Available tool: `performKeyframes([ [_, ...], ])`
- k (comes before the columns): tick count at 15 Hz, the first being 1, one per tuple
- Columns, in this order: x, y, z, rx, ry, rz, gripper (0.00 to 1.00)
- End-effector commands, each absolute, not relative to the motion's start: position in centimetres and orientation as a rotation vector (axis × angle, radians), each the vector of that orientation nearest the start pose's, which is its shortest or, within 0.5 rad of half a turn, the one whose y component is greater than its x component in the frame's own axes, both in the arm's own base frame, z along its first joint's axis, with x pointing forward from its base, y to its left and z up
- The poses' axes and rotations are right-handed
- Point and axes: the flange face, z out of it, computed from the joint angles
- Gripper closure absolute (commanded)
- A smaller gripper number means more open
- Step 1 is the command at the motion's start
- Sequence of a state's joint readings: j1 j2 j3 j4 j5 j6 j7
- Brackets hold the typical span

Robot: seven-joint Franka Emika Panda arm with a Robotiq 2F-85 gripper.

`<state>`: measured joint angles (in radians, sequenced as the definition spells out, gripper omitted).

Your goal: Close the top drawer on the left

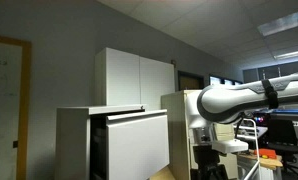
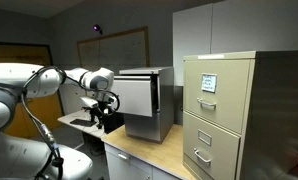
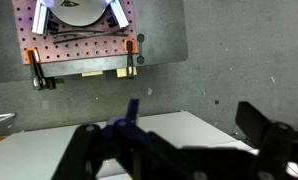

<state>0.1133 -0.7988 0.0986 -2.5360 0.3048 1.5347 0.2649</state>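
Observation:
The robot's gripper will next close its fingers and go to the top edge (image 1: 144,113) of the top drawer's light-grey front.
The top drawer (image 1: 137,148) is a flat light-grey front with a dark strip on top. It stands pulled out from the low cabinet (image 1: 74,140). It also shows in an exterior view (image 2: 139,97), sticking out toward the arm. My gripper (image 1: 201,135) hangs in front of the drawer front, a short gap away and not touching it. It also shows in an exterior view (image 2: 102,103). In the wrist view the gripper (image 3: 194,118) points down with its fingers apart and nothing between them, over a white surface (image 3: 179,130).
A tall white two-door cupboard (image 1: 139,78) stands behind the low cabinet. A beige filing cabinet (image 2: 219,110) with large drawers stands beside it. A red pegboard plate (image 3: 84,45) lies on a dark tabletop. A desk with monitors (image 1: 279,135) is behind the arm.

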Motion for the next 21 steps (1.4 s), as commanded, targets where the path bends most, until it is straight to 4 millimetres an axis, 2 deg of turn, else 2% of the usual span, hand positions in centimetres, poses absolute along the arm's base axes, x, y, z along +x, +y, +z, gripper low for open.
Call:
performKeyframes([
  [1,27.7,9.7,51.0,-2.931,0.162,0.367,0.0],
  [9,27.7,9.7,51.0,-2.931,0.161,0.367,0.0],
  [12,28.3,9.3,51.3,-2.93,0.171,0.314,0.0],
  [15,29.7,8.7,52.5,-2.938,0.216,0.172,0.0],
  [19,32.2,7.6,55.2,-2.895,0.284,-0.107,0.0],
  [20,32.8,7.4,56.0,-2.882,0.304,-0.186,0.25],
  [21,33.5,7.1,57.0,-2.866,0.321,-0.276,0.25],
])
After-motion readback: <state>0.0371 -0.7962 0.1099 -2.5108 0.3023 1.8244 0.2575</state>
